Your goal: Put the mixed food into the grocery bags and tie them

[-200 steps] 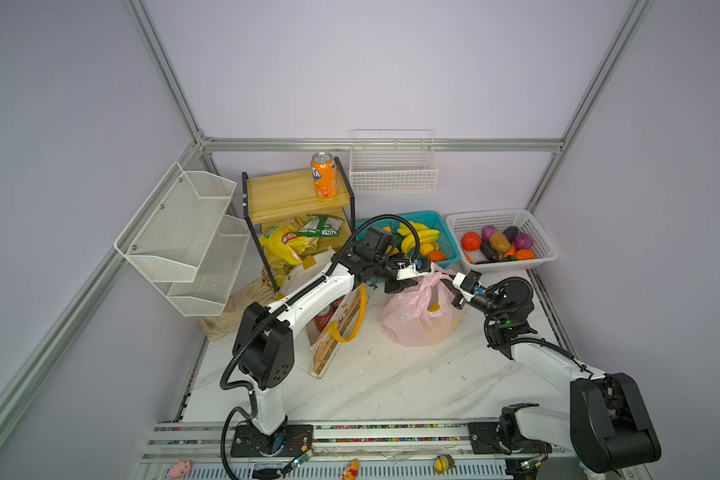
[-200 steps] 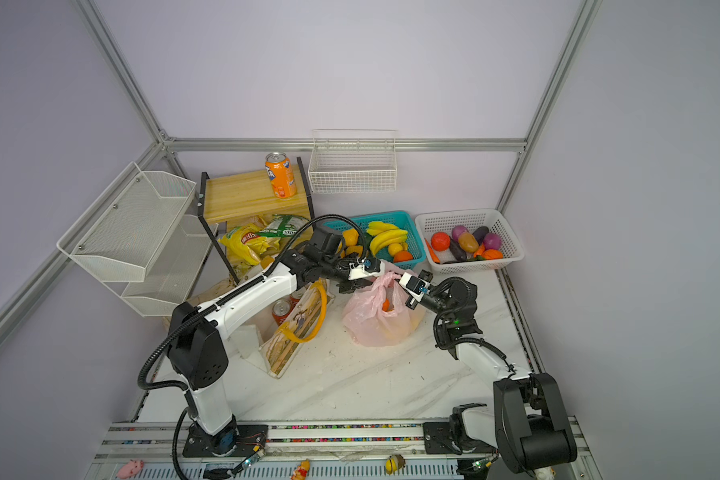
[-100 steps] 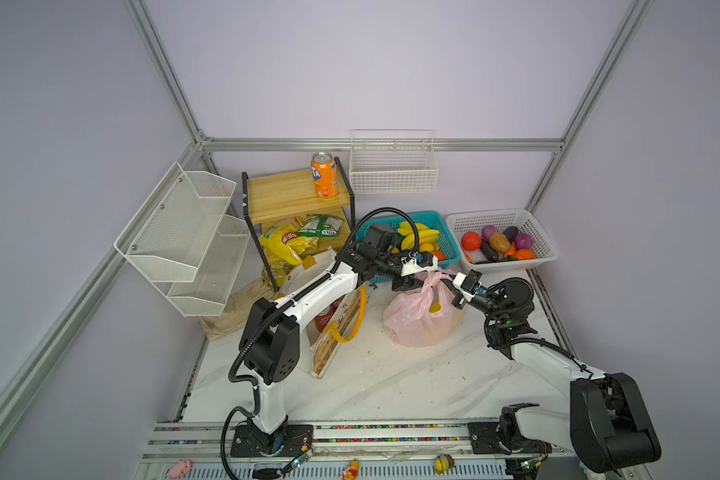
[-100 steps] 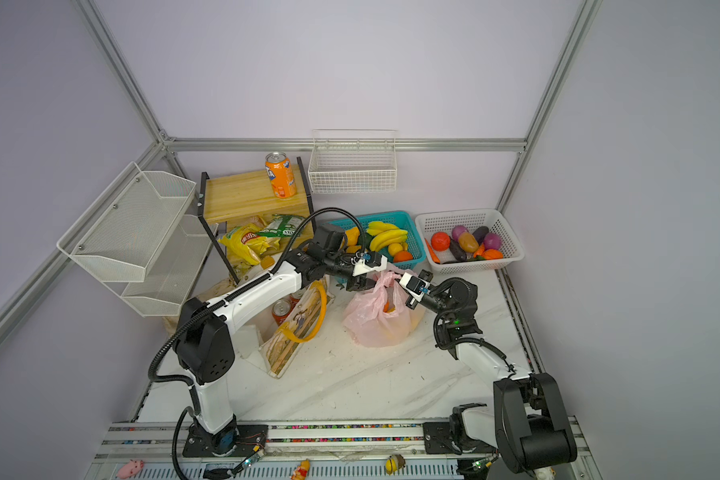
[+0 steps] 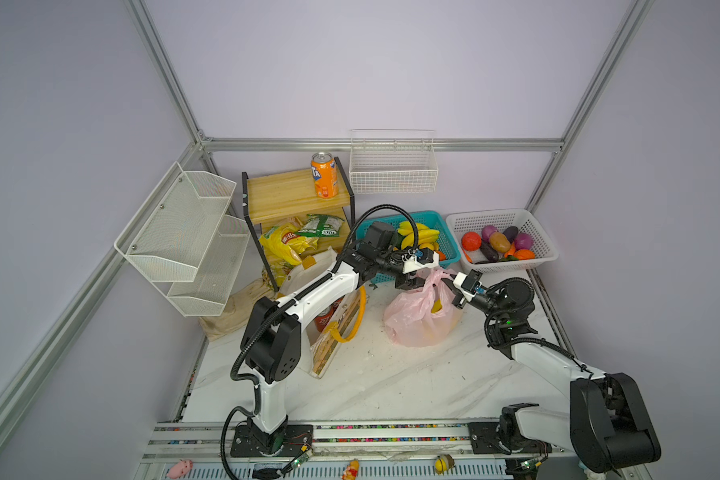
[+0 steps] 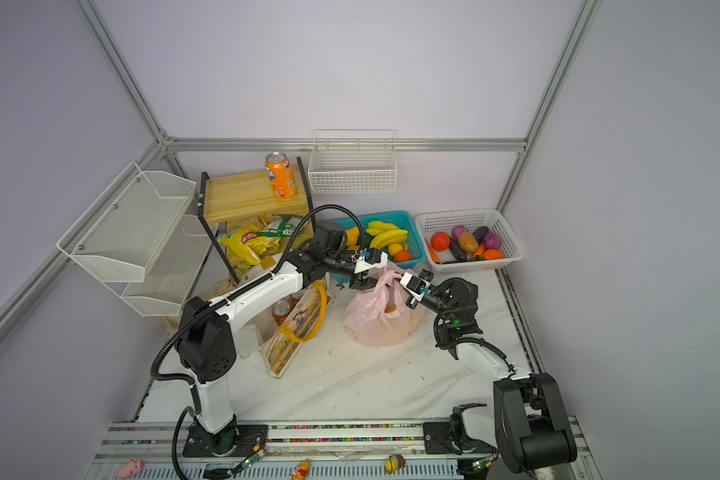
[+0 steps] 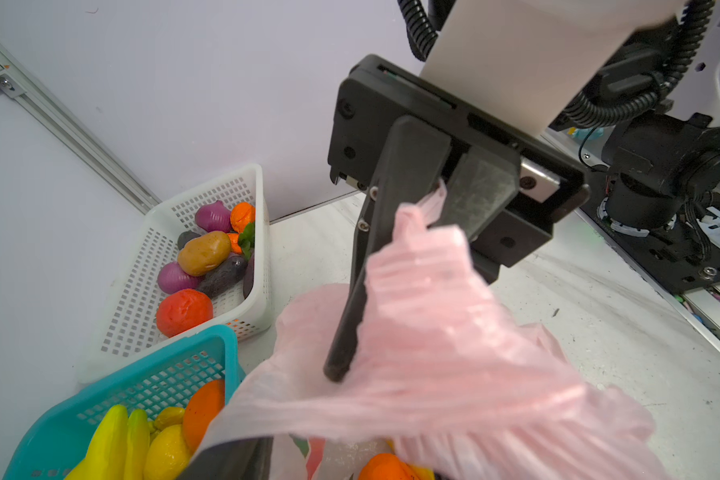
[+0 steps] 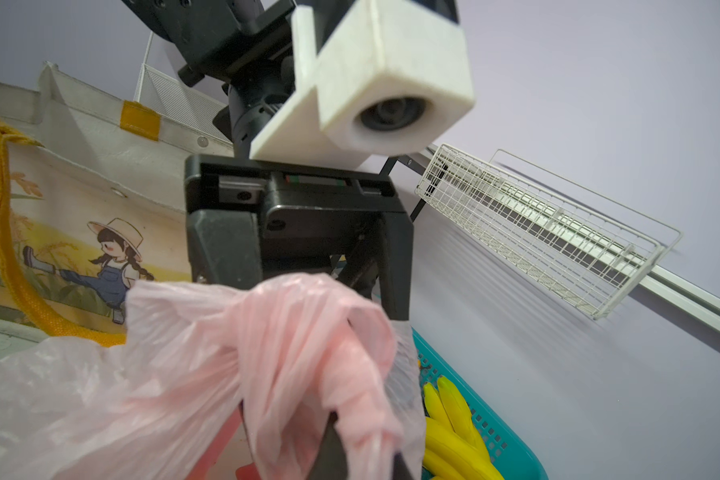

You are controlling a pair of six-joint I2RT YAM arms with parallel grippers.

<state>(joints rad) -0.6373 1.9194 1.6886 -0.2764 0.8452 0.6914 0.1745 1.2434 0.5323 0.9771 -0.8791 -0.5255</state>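
The pink plastic lies loose across the open fingers of my left gripper. My left gripper should reach in and pinch the gathered handle (image 5: pixel 437 280) before my right gripper opens.
The pink grocery bag (image 5: pixel 422 320) (image 6: pixel 377 320) sits on the table with yellow and orange toy fruit (image 5: pixel 435 307) inside. Its handles are gathered upward. My right gripper (image 5: pixel 449 291) (image 6: pixel 400 286) is shut on one handle, the plastic pinched between its fingers (image 7: pixel 395 187). My left gripper (image 5: pixel 412 284) (image 6: pixel 362 282) is at the bag's top from the other side. Its fingers (image 8: pixel 225 249) stand apart, open, with pink plastic draped across them. The white tote (image 5: pixel 304 274) with yellow handles leans to the left, two cola cans (image 6: pixel 281 311) showing inside.
A teal basket (image 5: pixel 449 232) of bananas and a white basket (image 5: pixel 537 232) of toy vegetables stand behind the bag. A wooden shelf (image 5: pixel 283 195) carries an orange soda can (image 5: pixel 324 180) above snack packets (image 5: pixel 292 241). Wire racks (image 5: pixel 184 232) hang on the left wall, and a tan bag (image 5: pixel 233 311) lies below them.
My left gripper has moved right to the pink bag's handles and its jaws have spread wider. The right gripper has kept still, holding its handle.
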